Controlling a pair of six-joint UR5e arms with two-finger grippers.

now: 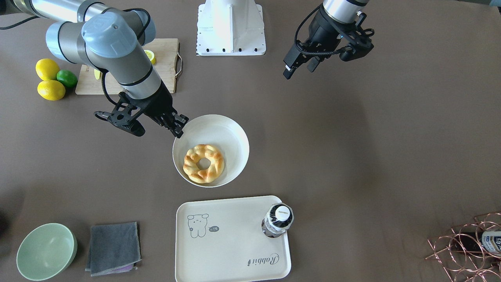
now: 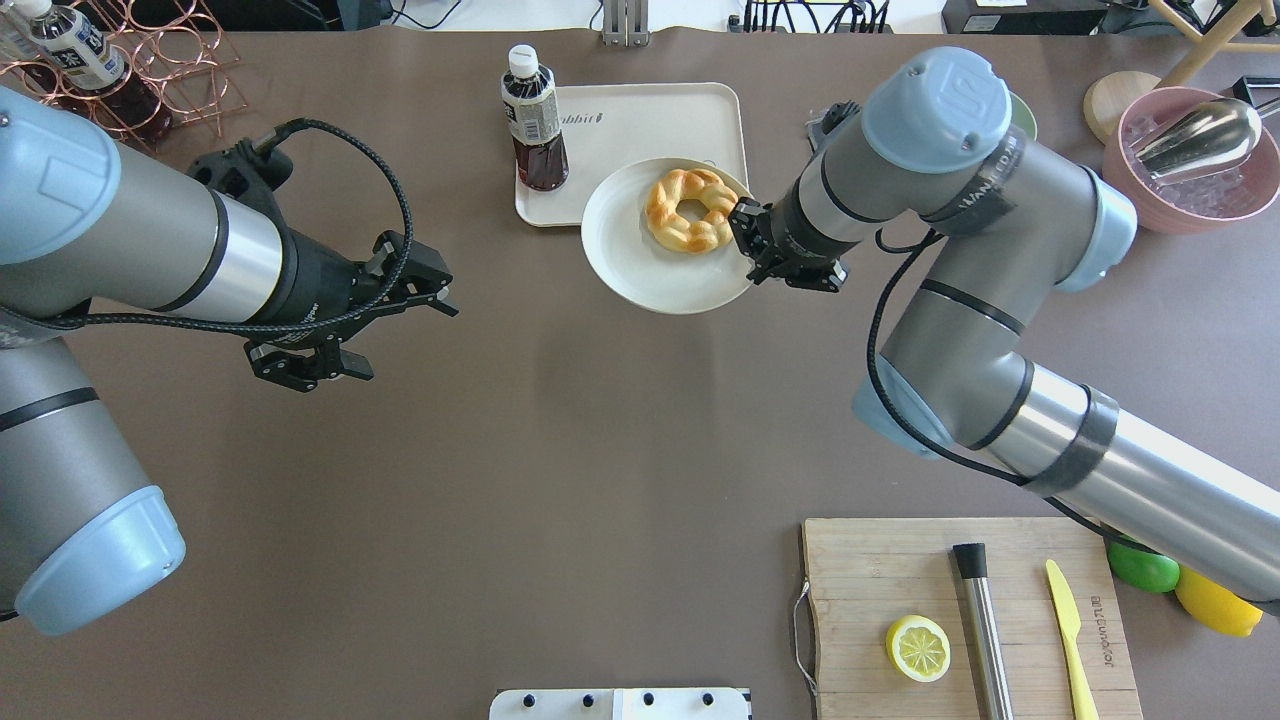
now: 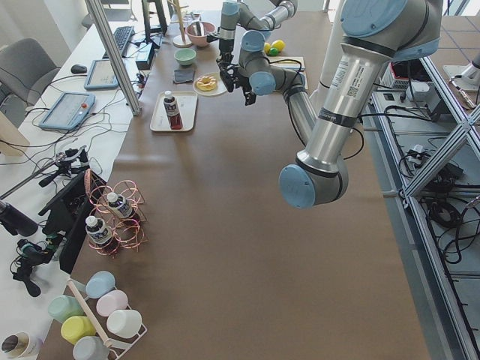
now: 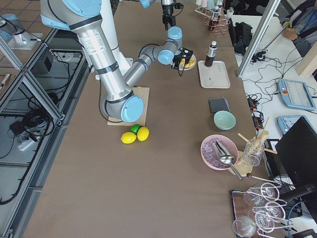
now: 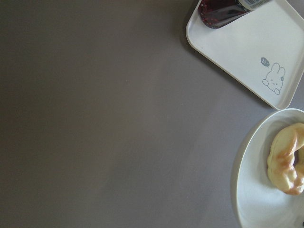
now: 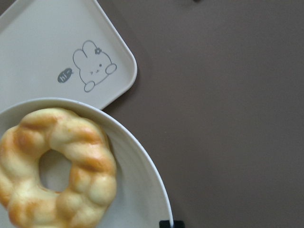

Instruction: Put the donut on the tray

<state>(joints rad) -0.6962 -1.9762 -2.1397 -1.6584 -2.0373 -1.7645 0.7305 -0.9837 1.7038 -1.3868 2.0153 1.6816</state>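
Note:
My right gripper needs to set the white bowl with the donut down on the tray (image 1: pixel 221 234) (image 6: pixel 48 73), over most of the rabbit drawing and beside the bottle.
The donut (image 1: pixel 193 164), a golden-brown braided ring, lies in a white bowl (image 1: pixel 231 133) in the middle of the table. It also shows in the overhead view (image 2: pixel 665 215) and the right wrist view (image 6: pixel 85 156). The cream tray (image 1: pixel 231 250) lies just beyond the bowl, with a rabbit drawing and a dark drink bottle (image 1: pixel 278 220) standing on one corner. My right gripper (image 1: pixel 178 126) is at the bowl's rim and looks shut on it. My left gripper (image 1: pixel 300 68) is open and empty, well off to the side above bare table.
A wooden cutting board (image 2: pixel 900 580) with a lemon half (image 2: pixel 918 648), a steel rod and a yellow knife lies near my right base. Lemons and a lime (image 1: pixel 69 79) sit beside it. A green bowl (image 1: pixel 46 250) and grey cloth (image 1: pixel 113 247) lie by the tray.

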